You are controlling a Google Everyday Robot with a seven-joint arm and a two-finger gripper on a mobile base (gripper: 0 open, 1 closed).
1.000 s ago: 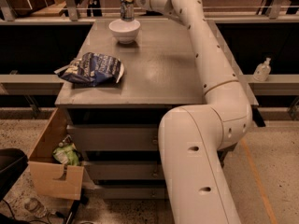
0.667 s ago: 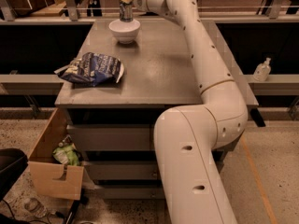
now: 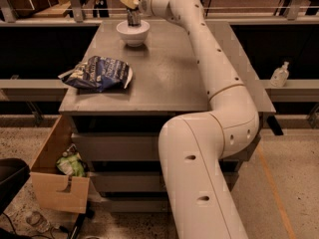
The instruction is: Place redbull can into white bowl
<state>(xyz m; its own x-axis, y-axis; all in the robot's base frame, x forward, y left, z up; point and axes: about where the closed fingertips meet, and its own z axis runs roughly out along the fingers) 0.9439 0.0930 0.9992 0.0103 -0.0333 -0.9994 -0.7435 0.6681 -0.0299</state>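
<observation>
Next, my gripper releases the redbull can inside the white bowl point(image 3: 131, 27) at the far end of the grey table.
The white bowl point(image 3: 132, 37) stands at the far end of the grey table point(image 3: 169, 73). My gripper point(image 3: 133, 14) hangs straight above the bowl, at the end of the long white arm that reaches across the table. It is shut on the redbull can point(image 3: 133, 20), which stands upright with its lower end inside the bowl's rim. The can's top is hidden by the gripper. I cannot tell whether the can touches the bowl's bottom.
A dark blue snack bag point(image 3: 97, 73) lies at the table's front left. An open cardboard box point(image 3: 55, 183) with rubbish sits on the floor at the left. A sanitizer bottle point(image 3: 280, 75) stands on a ledge at the right. A railing runs behind the table.
The gripper has come down a little with the can, whose lower end now sits inside the bowl. The bowl and the bag have not moved.
</observation>
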